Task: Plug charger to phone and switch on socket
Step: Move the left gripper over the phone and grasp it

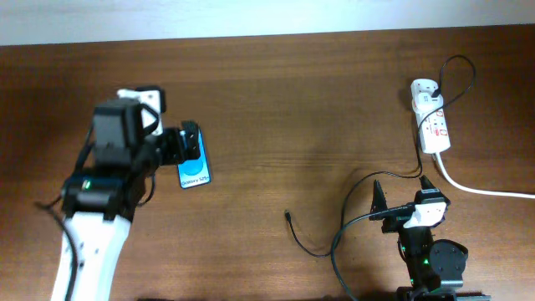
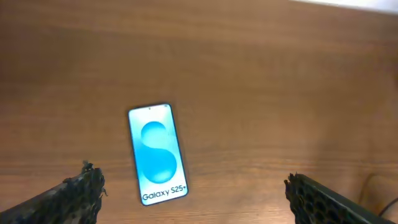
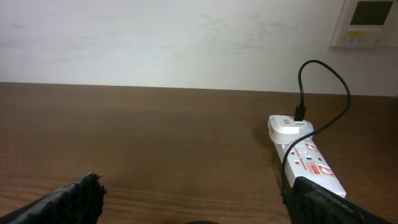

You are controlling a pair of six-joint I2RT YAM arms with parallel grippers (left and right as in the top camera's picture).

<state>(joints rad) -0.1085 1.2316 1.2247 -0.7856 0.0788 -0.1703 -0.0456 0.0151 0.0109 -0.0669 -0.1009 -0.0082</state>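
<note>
The robot's left gripper will grasp the phone next, closing on its long sides around the middle of its blue screen (image 1: 193,162) (image 2: 157,158).
The phone (image 1: 195,172) lies flat on the wooden table at the left, with a blue screen and dark text. It shows whole in the left wrist view (image 2: 157,154). My left gripper (image 1: 180,145) hovers over its far end, open and empty (image 2: 196,193). The socket (image 1: 431,124) lies at the far right with a plug in its far end (image 3: 311,163). The charger cable (image 1: 313,247) loops from that plug (image 3: 344,99) across the table. Its free connector tip (image 1: 287,215) lies on the wood near the middle. My right gripper (image 1: 403,194) is open and empty (image 3: 193,193), near the socket's near end.
A thick white cord (image 1: 485,191) runs from the socket off the right edge. The table's far edge meets a white wall (image 3: 155,37) with a wall panel (image 3: 367,22). The right arm's base (image 1: 435,259) stands at the front edge.
</note>
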